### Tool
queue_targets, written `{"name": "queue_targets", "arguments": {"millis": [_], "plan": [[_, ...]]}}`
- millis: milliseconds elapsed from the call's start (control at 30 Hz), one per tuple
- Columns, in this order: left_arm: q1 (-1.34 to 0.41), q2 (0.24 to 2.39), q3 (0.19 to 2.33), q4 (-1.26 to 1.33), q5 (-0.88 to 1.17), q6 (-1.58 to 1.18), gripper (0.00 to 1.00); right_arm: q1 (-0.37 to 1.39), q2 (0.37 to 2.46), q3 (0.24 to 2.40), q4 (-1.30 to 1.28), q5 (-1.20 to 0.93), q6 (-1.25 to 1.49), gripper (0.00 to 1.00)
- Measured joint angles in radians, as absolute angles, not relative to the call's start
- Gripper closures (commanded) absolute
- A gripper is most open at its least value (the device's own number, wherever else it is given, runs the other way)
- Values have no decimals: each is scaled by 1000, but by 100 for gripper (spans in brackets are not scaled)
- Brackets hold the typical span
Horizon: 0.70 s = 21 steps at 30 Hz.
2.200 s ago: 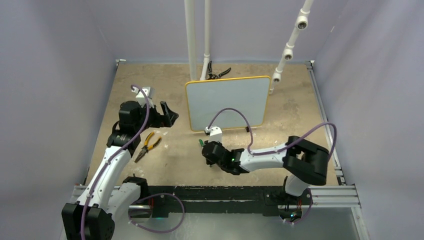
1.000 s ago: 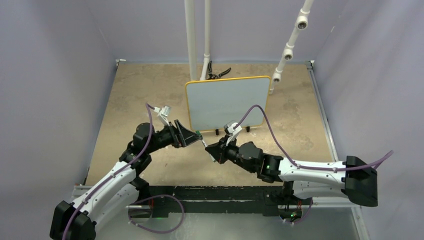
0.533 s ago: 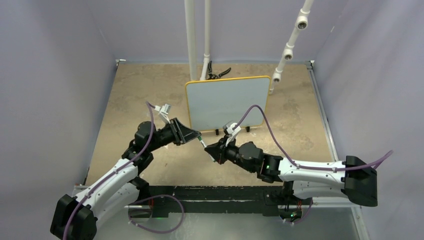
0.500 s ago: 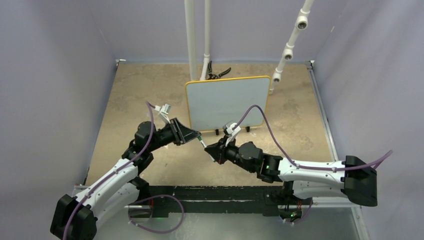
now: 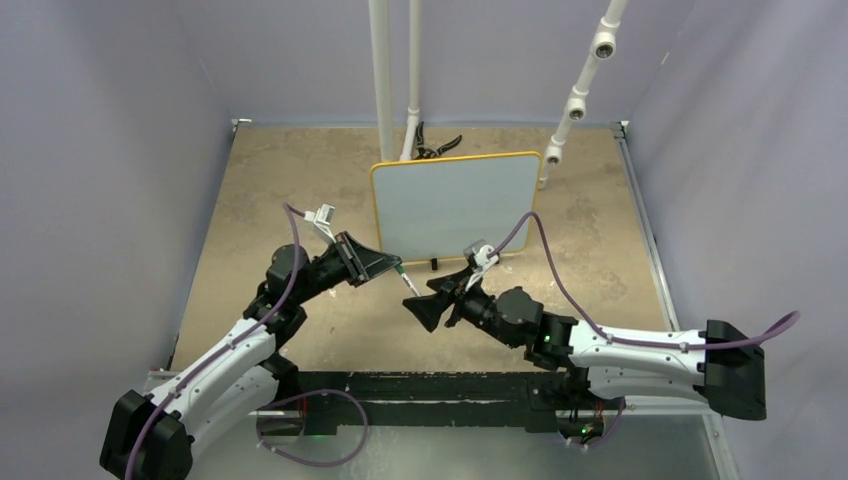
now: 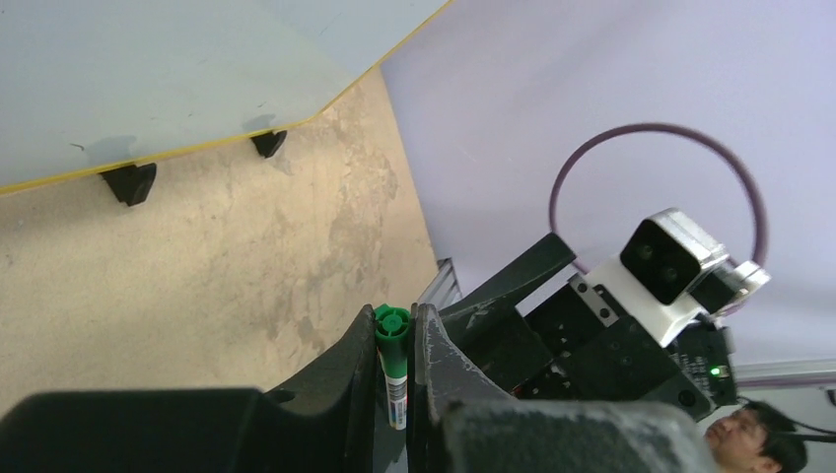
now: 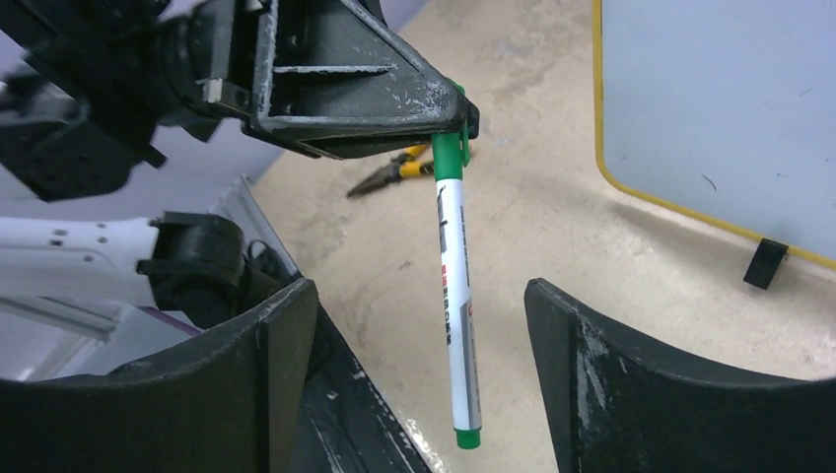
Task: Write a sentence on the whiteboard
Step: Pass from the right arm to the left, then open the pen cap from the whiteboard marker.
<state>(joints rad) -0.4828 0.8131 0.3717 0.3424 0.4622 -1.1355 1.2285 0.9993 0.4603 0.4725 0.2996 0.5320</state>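
Note:
The robot's left gripper holds the marker by its green cap, so its right gripper should grip the marker's white body (image 7: 457, 305) and pull it out of the cap before writing.
The whiteboard (image 5: 455, 205) stands upright at mid-table, white with a yellow frame, and its face looks blank; the sentence is not in view. The board's lower edge and feet show in the left wrist view (image 6: 148, 69), and its corner in the right wrist view (image 7: 730, 108). A white marker with a green cap (image 5: 408, 283) hangs in front of the board. My left gripper (image 5: 397, 268) is shut on the green cap end (image 6: 391, 335). My right gripper (image 7: 419, 296) is open; the marker's barrel (image 7: 455, 296) hangs between its fingers, apart from both.
Yellow-handled pliers (image 7: 399, 172) lie on the table behind my left gripper. Black pliers (image 5: 437, 148) lie behind the board by two white pipes (image 5: 380, 70). A jointed white pipe (image 5: 580, 95) leans at the back right.
My left gripper closed on the marker's cap end. My right gripper then opened, let go of the barrel and drew back slightly to the right.

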Motion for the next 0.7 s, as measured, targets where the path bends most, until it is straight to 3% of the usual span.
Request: {"name": "queue_targets", "arguments": {"millis": [367,700], "plan": [[-483,791,296,519,406,-1325,100,1229,979,325,782,334,616,20],[-483,758,279,562,367,-1371,100,1229,1094,342,886,380,653,36]]}}
